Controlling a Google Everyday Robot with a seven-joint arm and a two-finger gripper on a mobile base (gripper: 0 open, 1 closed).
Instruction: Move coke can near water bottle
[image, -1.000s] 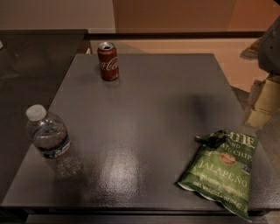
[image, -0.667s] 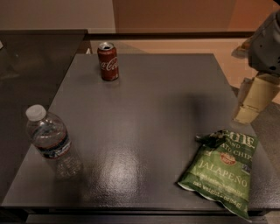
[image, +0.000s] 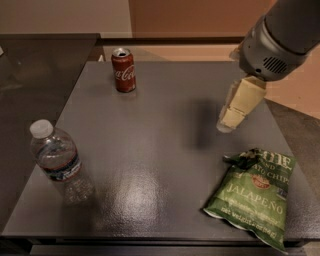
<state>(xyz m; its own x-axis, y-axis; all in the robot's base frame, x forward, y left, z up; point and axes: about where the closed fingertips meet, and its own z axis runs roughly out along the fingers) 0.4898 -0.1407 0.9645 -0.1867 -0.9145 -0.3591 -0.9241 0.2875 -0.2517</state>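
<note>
My gripper should next move over to the red body of the coke can (image: 124, 72), below its silver top, and close its fingers there.
The coke can (image: 123, 69), red with white script and a silver top, stands upright near the far left edge of the dark table (image: 165, 150). The water bottle (image: 56, 157), clear with a white cap and a dark label band, stands at the near left. My gripper (image: 227, 122) hangs above the right side of the table, on a grey arm coming in from the upper right. It is far from both the can and the bottle and holds nothing that I can see.
A green jalapeño chip bag (image: 252, 195) lies at the near right corner of the table. A second dark surface (image: 40, 55) adjoins the table at the far left.
The arm and gripper have moved in from the right edge to over the table's right side. The can, bottle and chip bag have not moved.
</note>
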